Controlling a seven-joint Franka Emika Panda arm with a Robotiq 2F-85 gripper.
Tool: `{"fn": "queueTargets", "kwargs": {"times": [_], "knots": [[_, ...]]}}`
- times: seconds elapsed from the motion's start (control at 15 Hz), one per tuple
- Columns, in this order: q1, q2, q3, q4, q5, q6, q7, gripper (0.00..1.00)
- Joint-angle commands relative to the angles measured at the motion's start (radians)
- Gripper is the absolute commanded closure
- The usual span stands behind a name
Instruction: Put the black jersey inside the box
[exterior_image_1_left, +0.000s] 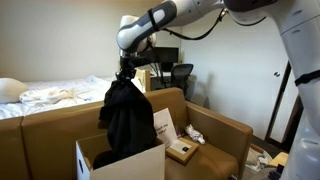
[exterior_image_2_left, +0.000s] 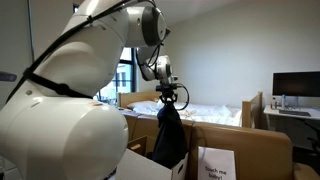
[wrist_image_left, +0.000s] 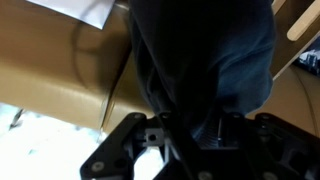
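Observation:
Next, my gripper lets go of the black jersey in the middle of the open cardboard box (exterior_image_1_left: 125, 142) on the brown sofa.
The black jersey (exterior_image_1_left: 128, 120) hangs from my gripper (exterior_image_1_left: 124, 76), which is shut on its top. The jersey dangles down with its lower end at or inside the open cardboard box (exterior_image_1_left: 125, 163). In an exterior view the jersey (exterior_image_2_left: 169, 138) hangs below the gripper (exterior_image_2_left: 169, 97), into the box (exterior_image_2_left: 216, 163). In the wrist view the dark jersey (wrist_image_left: 205, 55) fills the middle and runs up from the jaws (wrist_image_left: 190, 130), with the brown sofa to the left.
A brown sofa (exterior_image_1_left: 215, 130) holds the box, a white paper (exterior_image_1_left: 163, 124) and a small cardboard piece (exterior_image_1_left: 181, 151). A bed with white sheets (exterior_image_1_left: 50, 95) lies behind. A desk with a monitor (exterior_image_2_left: 297, 87) and an office chair (exterior_image_1_left: 180, 78) stand further back.

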Motion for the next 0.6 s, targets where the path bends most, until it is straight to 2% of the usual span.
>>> {"fn": "queueTargets", "kwargs": {"times": [0.0,0.27,0.53], "knots": [[0.003,0.171,0.030,0.092,0.102,-0.038,-0.139,0.91],[0.002,0.243,0.055,0.061,0.135,-0.145,-0.245,0.91],[0.037,0.319,-0.003,0.086,0.078,-0.199,-0.207,0.91]]}}
